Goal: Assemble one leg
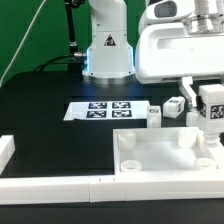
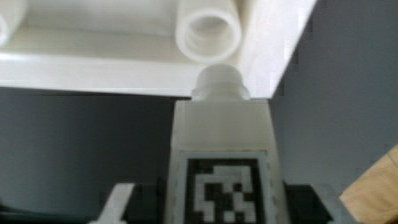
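Next, my gripper lets go of the white leg with its tip in the tabletop's round corner socket [image 1: 206,163] [image 2: 208,37] by the front rail.
My gripper [image 1: 209,118] is shut on a white leg [image 1: 211,106] with black-and-white tags, held over the far right part of the white tabletop [image 1: 150,160]. In the wrist view the leg [image 2: 222,125] runs out from between the jaws of the gripper [image 2: 222,208], tagged face up. Its rounded tip lies just short of a round corner socket [image 2: 208,37] in the tabletop [image 2: 89,55]. I cannot tell whether the tip touches the tabletop.
The marker board [image 1: 105,108] lies in the middle of the black table. Two more legs [image 1: 154,112] [image 1: 175,107] lie just to its right in the exterior view. A white rail [image 1: 50,186] runs along the front edge. The robot base [image 1: 107,50] stands behind.
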`<state>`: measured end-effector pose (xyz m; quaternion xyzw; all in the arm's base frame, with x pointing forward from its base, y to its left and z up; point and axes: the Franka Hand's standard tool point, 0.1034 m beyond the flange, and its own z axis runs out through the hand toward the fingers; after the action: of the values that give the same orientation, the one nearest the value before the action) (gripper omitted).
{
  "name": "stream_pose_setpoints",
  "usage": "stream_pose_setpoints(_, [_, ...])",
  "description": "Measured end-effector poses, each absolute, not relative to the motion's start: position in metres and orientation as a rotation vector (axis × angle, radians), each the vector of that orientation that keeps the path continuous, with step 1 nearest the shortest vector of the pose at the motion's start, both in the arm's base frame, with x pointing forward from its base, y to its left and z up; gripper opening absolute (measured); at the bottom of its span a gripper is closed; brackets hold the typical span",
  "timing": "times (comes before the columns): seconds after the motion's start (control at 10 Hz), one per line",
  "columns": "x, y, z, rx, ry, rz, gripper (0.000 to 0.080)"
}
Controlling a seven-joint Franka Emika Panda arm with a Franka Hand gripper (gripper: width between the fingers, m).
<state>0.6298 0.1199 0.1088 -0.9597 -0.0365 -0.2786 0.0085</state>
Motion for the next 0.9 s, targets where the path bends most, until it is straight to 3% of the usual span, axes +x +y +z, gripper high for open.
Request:
stream_pose_setpoints(0.7, [0.632,0.116,0.098,-3.028,-0.119,-0.802,0.0284])
stream_pose_setpoints(0.9, [0.627,0.118,0.087,-3.035,-0.124,-0.785,0.0284])
